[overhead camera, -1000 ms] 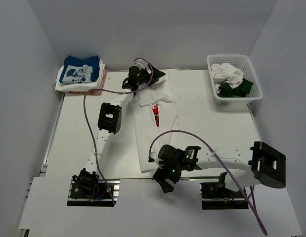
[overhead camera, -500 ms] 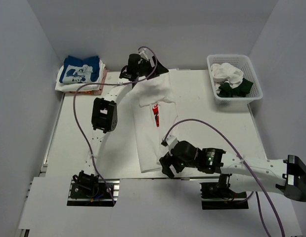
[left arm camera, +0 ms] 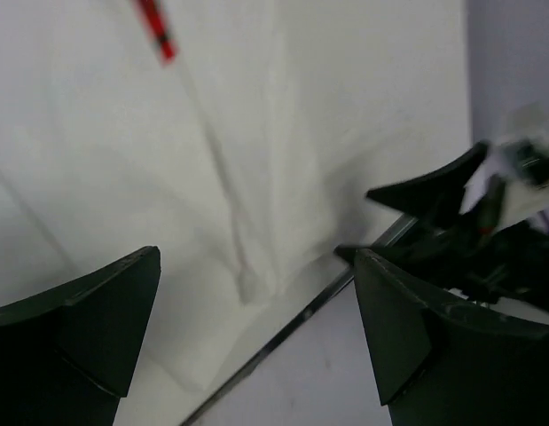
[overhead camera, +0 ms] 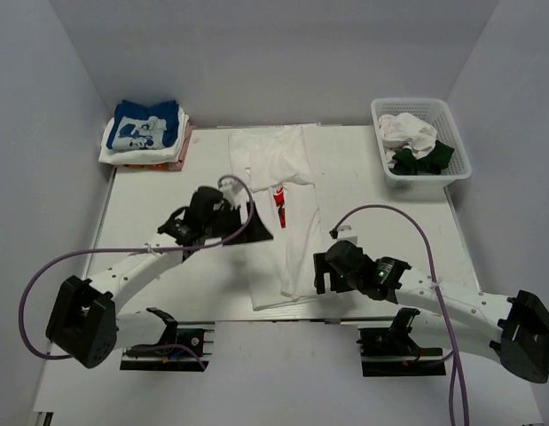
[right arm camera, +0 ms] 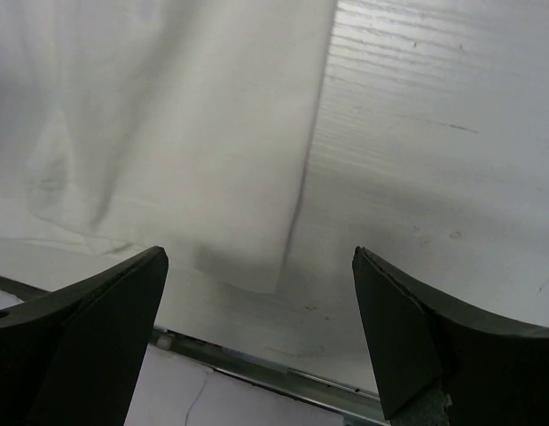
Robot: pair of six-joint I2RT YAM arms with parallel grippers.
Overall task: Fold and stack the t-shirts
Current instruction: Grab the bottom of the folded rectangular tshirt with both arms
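The fingers of my left gripper should close on the white t-shirt's near corner [overhead camera: 254, 308] [left arm camera: 198, 390], the corner that lies on the same side as the stack of folded shirts.
A large white t-shirt [overhead camera: 272, 248] with a red logo [overhead camera: 280, 206] lies flat as a long folded strip down the table's middle. My left gripper [overhead camera: 259, 231] hovers over its left edge, open and empty. In the left wrist view [left arm camera: 256, 256] the white cloth [left arm camera: 168, 160] and red print [left arm camera: 155, 27] lie below it. My right gripper [overhead camera: 319, 273] is open and empty just right of the strip's near end. The right wrist view [right arm camera: 259, 253] shows the shirt's near corner [right arm camera: 168, 133]. A stack of folded shirts with a blue one [overhead camera: 145, 126] on top sits at the back left.
A white basket [overhead camera: 460, 151] with white and dark green clothes stands at the back right. The table's metal near edge [right arm camera: 256, 364] runs just below the shirt's end. The right gripper's dark fingers [left arm camera: 451, 195] show in the left wrist view.
My left gripper has left the shirt's far end and swung back to the strip's left side. The far end now lies flat. My right gripper has moved right, off the shirt's near end.
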